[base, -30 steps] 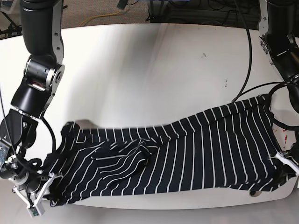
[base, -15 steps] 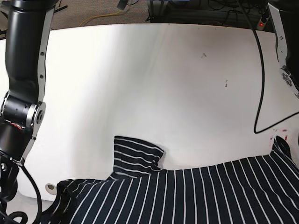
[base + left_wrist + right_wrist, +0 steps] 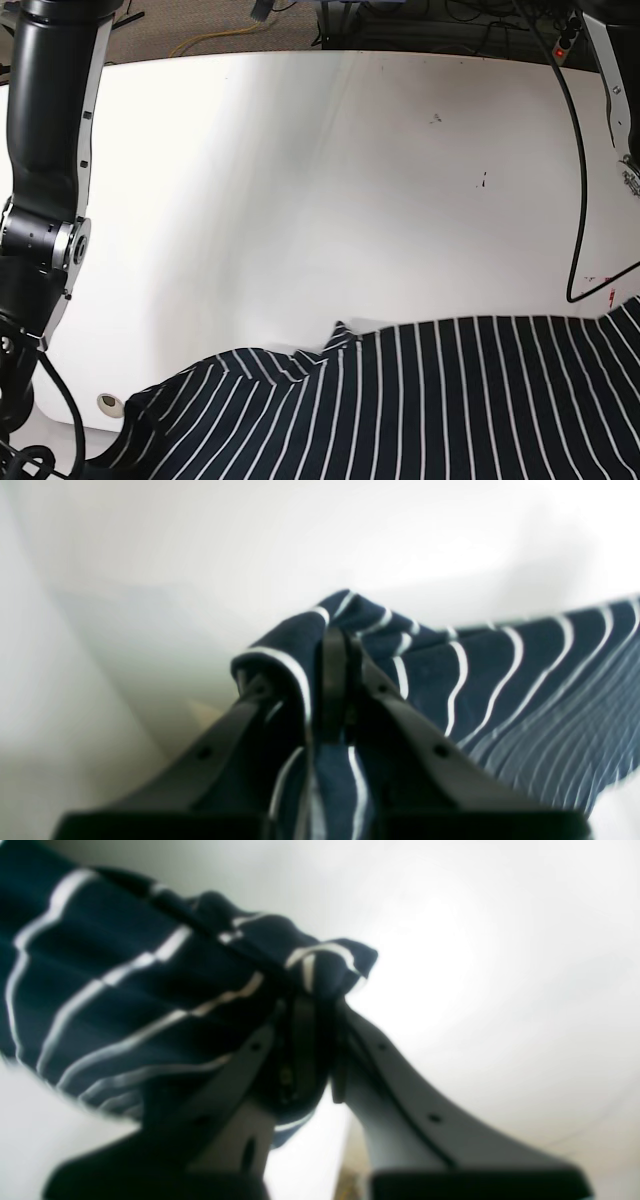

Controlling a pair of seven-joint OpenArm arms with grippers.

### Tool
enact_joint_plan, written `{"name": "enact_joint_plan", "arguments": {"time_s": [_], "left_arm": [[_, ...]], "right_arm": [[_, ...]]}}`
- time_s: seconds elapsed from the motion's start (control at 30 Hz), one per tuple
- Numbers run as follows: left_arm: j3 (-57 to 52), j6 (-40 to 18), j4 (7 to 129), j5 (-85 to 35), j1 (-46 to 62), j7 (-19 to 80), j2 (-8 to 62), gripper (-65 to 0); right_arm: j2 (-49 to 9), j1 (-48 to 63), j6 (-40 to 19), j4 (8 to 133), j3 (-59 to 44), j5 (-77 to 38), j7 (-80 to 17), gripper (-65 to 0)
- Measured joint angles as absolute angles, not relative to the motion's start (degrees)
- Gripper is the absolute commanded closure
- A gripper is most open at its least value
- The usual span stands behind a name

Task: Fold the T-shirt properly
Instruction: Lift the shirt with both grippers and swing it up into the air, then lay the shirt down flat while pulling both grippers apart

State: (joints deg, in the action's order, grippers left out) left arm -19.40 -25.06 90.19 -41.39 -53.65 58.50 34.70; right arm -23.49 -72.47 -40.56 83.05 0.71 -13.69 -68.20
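Next, my left gripper lets go of the T-shirt's corner on the white table's edge (image 3: 580,103) nearest my base, near the small red light. The T-shirt is lifted above the white table now.
The T-shirt (image 3: 420,400), dark navy with thin white stripes, hangs stretched across the bottom of the base view, lifted above the white table (image 3: 320,200). In the left wrist view my left gripper (image 3: 336,652) is shut on a bunched corner of the T-shirt (image 3: 500,690), and the cloth runs off to the right. In the right wrist view my right gripper (image 3: 312,1007) is shut on another corner of the T-shirt (image 3: 125,985), with cloth spreading to the left. Both grippers sit below the base view's edge.
The left wrist's arm (image 3: 45,200) rises along the base view's left side. A black cable (image 3: 578,180) hangs at the right beside the other arm (image 3: 612,70). Small dark marks (image 3: 484,180) dot the table. A round hole (image 3: 108,403) sits at the table's near-left corner.
The T-shirt has been lifted off the table and drawn toward the near edge. The sleeve that lay folded on the table half a second ago has pulled down into the hanging cloth.
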Motion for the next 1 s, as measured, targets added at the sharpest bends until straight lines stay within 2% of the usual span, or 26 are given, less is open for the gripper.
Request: {"name": "enact_joint_plan", "arguments": {"time_s": [0.1,0.37,0.6,1.0], "left_arm": [[-19.40,-24.64,90.08,-43.00,-48.73,58.72,34.70,0.0],[-23.73,-24.88,94.91,-45.36,-33.26,58.87,32.80,0.0],[-24.80,-24.82,100.64,-44.88,-21.85,59.13,31.03,0.0],[-28.14,-24.64,109.56,-48.18,-2.83,59.05,25.34,0.0]], "right_arm": [[-23.38,-69.14,-40.27,90.04,-2.94,-13.56,-68.12,-2.9],[-22.39,-45.71,-40.60,99.85,-9.85,-13.76,-72.25,-2.9],[-19.97,-31.94,-40.40,107.31,-17.04,-13.45,-71.00,-2.9],[-18.24,-16.58,-40.14,112.05,-25.30,-17.80,-71.61,-2.9]]}}
